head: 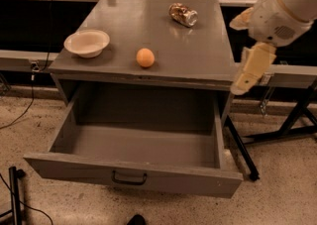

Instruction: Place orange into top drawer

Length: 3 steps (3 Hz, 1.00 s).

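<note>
Next, the gripper closes on the orange at its side (pixel 150 58) away from the cream bowl, near the front edge of the cabinet top.
The orange (pixel 145 57) sits on the grey cabinet top (pixel 198 50), near its front edge and about midway between left and right. The top drawer (pixel 74 167) is pulled wide open below it, and its inside is bare. A small dark handle (pixel 129 178) is at the middle of its front panel. My gripper (pixel 245 80), cream coloured, hangs from the white arm (pixel 282 11) at the cabinet's right front corner. It is well to the right of the orange and holds nothing that shows.
A cream bowl (pixel 87 43) stands at the left of the cabinet top. A shiny crushed can (pixel 183 14) lies at the back right. A black stand leg (pixel 242 149) runs along the floor right of the drawer. Dark benches run behind the cabinet.
</note>
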Available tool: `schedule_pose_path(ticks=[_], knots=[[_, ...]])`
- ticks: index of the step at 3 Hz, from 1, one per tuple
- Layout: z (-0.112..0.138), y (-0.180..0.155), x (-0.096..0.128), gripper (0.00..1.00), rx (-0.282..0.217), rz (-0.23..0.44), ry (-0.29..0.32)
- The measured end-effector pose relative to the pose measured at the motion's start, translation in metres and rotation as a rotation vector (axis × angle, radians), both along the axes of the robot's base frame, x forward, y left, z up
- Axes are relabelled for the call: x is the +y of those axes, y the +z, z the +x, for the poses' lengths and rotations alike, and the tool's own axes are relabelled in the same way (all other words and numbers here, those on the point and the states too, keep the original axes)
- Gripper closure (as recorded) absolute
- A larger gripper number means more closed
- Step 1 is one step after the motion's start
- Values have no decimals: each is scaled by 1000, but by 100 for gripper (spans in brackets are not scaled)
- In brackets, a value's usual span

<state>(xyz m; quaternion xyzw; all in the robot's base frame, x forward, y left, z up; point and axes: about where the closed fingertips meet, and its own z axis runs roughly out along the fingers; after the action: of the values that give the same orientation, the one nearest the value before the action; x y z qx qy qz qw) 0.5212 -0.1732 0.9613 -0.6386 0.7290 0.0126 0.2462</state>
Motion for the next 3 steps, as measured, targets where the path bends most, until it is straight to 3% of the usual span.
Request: schedule_pose_path(ticks=[1,2,3], knots=[[38,-8,23,0,-65,140,48],[81,-28,39,0,-131,284,51],[130,-46,59,0,-184,383,42]])
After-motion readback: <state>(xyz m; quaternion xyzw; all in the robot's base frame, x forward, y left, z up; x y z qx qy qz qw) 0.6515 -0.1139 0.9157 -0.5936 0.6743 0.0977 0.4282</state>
